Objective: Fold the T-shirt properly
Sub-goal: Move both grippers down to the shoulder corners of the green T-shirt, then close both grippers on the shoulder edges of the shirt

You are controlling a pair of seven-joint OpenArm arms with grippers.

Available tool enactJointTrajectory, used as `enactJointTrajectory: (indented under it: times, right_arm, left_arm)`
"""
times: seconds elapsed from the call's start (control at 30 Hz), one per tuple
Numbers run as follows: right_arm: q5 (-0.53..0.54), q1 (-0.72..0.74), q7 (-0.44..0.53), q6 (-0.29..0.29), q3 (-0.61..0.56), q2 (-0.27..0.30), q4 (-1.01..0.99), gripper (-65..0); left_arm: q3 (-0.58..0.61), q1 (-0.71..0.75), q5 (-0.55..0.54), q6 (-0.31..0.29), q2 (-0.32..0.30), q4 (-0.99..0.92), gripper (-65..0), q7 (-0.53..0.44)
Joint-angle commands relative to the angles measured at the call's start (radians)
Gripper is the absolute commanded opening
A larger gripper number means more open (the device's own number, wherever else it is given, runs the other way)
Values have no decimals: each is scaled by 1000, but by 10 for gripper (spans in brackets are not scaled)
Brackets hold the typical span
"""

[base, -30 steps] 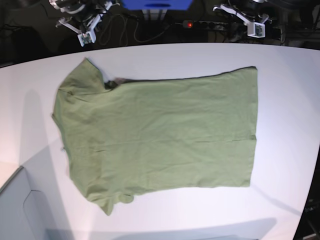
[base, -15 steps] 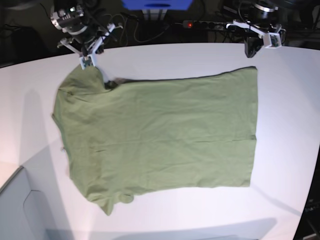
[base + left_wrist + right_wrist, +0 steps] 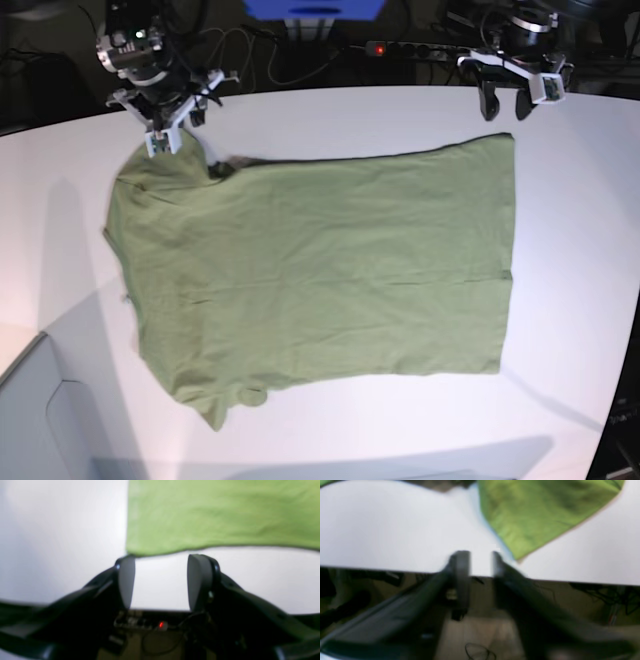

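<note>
The olive-green T-shirt has the near sleeve's outer edge [image 3: 139, 159] [image 3: 570, 525] between the sleeve tip and the shoulder. My right gripper should close there next.
The olive-green T-shirt [image 3: 310, 265] lies spread flat on the white table [image 3: 580, 250], with collar and sleeves at the left and the hem at the right. My left gripper [image 3: 505, 108] hovers at the table's far edge just behind the hem's far corner. In the left wrist view it [image 3: 162, 558] is open and empty, and the shirt corner [image 3: 200, 512] lies just past its fingertips. My right gripper [image 3: 165, 128] is over the far sleeve tip. In the blurred right wrist view it [image 3: 480, 553] shows a narrow gap and holds nothing, with the sleeve [image 3: 532, 512] ahead to its right.
A power strip with a red light [image 3: 385, 47] and cables lie behind the table's far edge, next to a blue object [image 3: 315, 8]. A grey panel [image 3: 40, 420] sits at the front left corner. The table's right edge curves away [image 3: 625, 330].
Both arms have come forward from behind the table towards the shirt's far corners. The right gripper now sits over the far sleeve. The shirt has not moved.
</note>
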Motion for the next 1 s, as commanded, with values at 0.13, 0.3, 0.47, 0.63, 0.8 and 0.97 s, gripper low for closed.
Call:
enactJointTrajectory:
  times: [0.13, 0.3, 0.47, 0.63, 0.8, 0.97]
  right_arm:
    - [3, -6, 16, 32, 6, 1, 18, -224]
    - [1, 3, 14, 49, 6, 2, 18, -210]
    - [1, 11, 7, 50, 6, 4, 17, -210]
    - [0, 8, 7, 50, 5, 4, 15, -210]
    - [-2, 8, 5, 50, 5, 5, 15, -210]
    - [-2, 10, 5, 50, 5, 5, 15, -210]
  left_arm:
    - [-8, -66, -2, 0, -6, -77, -326, -28]
    - [-6, -147, -4, 0, -3, -154, -325, -28]
    - [2, -224, -4, 0, -3, -217, -324, -28]
    - [0, -276, -4, 0, -3, -248, -323, -28]
    - [2, -298, -4, 0, -2, -298, -323, -28]
    - [3, -310, -4, 0, 4, -340, -323, -28]
